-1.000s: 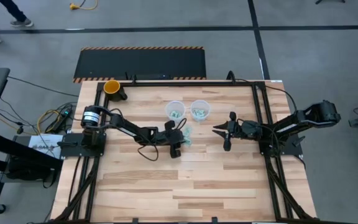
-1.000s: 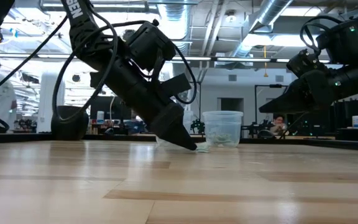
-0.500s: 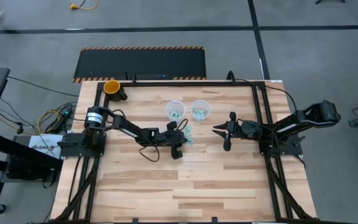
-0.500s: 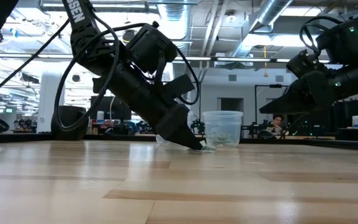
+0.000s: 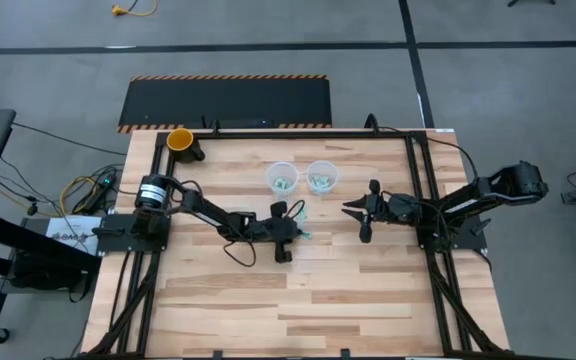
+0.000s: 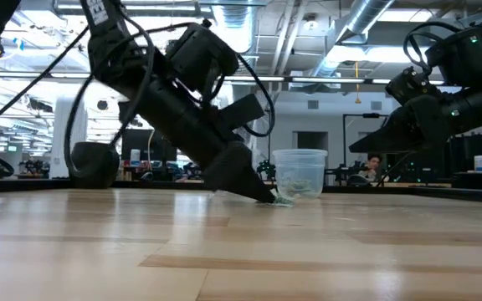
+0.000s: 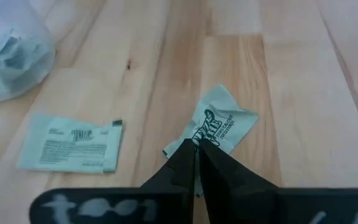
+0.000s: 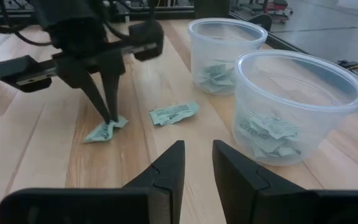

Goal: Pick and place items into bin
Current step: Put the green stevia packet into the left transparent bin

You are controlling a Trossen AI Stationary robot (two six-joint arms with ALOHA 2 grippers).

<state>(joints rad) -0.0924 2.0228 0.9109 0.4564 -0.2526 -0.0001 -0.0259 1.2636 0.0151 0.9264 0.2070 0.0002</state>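
Next, my left gripper lets go of the crumpled packet inside the clear cup nearer the orange cup [image 5: 283,182].
The items are small pale green-and-white packets. One crumpled packet [image 7: 222,124] lies on the wood near the table's middle, and my left gripper [image 7: 196,144] is shut on it, slanting down from the table's left. A second, flat packet [image 7: 73,142] lies beside it, toward the two clear cups [image 8: 225,53] [image 8: 297,106], which hold more packets. My right gripper [image 8: 197,155] hovers open to the right of the packets, pointing toward them, with nothing between its fingers. My left gripper pinches the crumpled packet's near edge [image 7: 199,134] between its two fingertips. The fingers slant steeply down from the table's left [image 6: 262,194]. The packet's remaining part lies on the wood [image 8: 104,132], bunched up at the fingertips.
An orange cup [image 5: 180,140] stands at the table's far left corner. The clear cups [image 5: 281,178] [image 5: 322,177] stand just beyond the packets. Bare wood stretches across the table's near half.
My left gripper has eased toward the table's near edge and settled lower, and its fingers have shut on the crumpled packet, which stays on the wood. The right arm has kept still.
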